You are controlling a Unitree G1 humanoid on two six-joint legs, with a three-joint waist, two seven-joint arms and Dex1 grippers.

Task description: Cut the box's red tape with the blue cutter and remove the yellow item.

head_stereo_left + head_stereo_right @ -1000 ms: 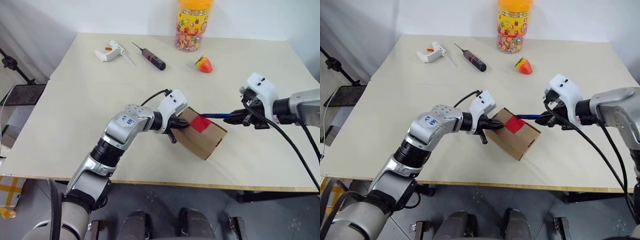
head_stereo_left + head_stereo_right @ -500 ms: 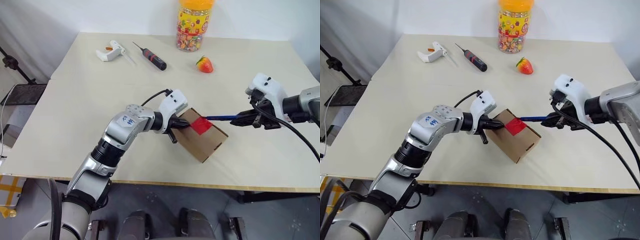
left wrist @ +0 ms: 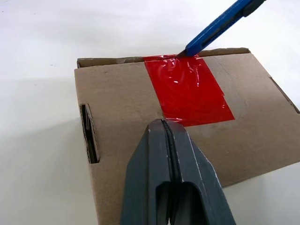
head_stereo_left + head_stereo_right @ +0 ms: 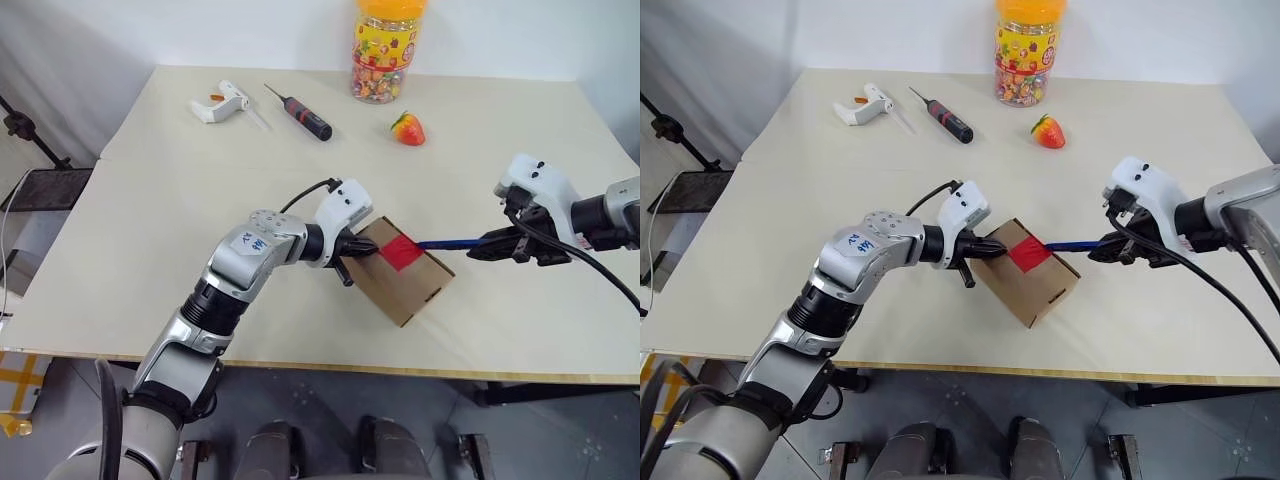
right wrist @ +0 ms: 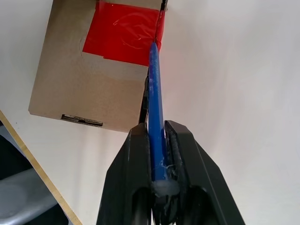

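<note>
The right gripper should release the blue cutter on the bare tabletop [image 4: 499, 278] beside the brown box. The cutter's tip now rests at the tape's edge.
The brown box [image 4: 412, 285] lies closed near the table's middle, with the red tape [image 4: 400, 250] across its lid seam. My left gripper [image 4: 368, 250] is shut, and its tips press on the lid just beside the tape [image 3: 187, 89]. My right gripper [image 4: 492, 244] stands to the box's right, shut on the blue cutter [image 4: 450, 242]. The cutter's tip [image 3: 187, 50] rests at the tape's edge, along the lid's seam. In the right wrist view the cutter [image 5: 154, 84] runs from between the fingers to the tape [image 5: 124, 33]. The yellow item is hidden.
At the table's back lie a white glue gun [image 4: 220, 102], a black-and-red screwdriver [image 4: 300, 113], a strawberry toy [image 4: 407, 129] and a yellow-lidded candy jar [image 4: 387, 50]. The table's front edge [image 4: 300, 365] runs close below the box.
My right gripper has drawn back to the right with the cutter, so the tip has slid along the lid's seam, across the tape's width. The left gripper has stayed put.
</note>
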